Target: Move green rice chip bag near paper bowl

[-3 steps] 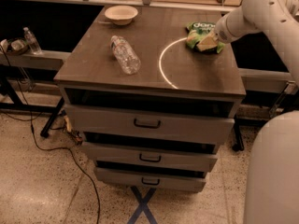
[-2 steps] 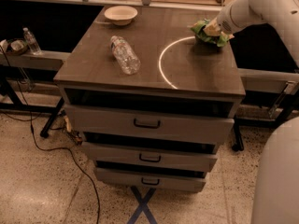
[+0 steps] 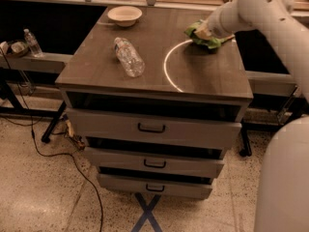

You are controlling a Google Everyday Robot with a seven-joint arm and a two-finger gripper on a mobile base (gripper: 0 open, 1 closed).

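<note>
Next, my gripper sets the green rice chip bag down on the table in the space between the paper bowl and the bright ring of light (image 3: 152, 26).
The green rice chip bag (image 3: 208, 42) is held in my gripper (image 3: 202, 33) just above the right rear part of the cabinet top. The gripper is shut on the bag's upper left part, and the white arm reaches in from the upper right. The paper bowl (image 3: 124, 15) is cream-white and sits at the far left rear of the cabinet top, well to the left of the bag.
A clear plastic water bottle (image 3: 129, 57) lies on its side on the left middle of the cabinet top (image 3: 203, 76). A bright ring of light marks the top right of the bottle. Drawers are below. A second small bottle (image 3: 33, 42) stands on a shelf at left.
The gripper has lifted the green bag off the top and carried it left and toward the rear, closer to the bowl.
</note>
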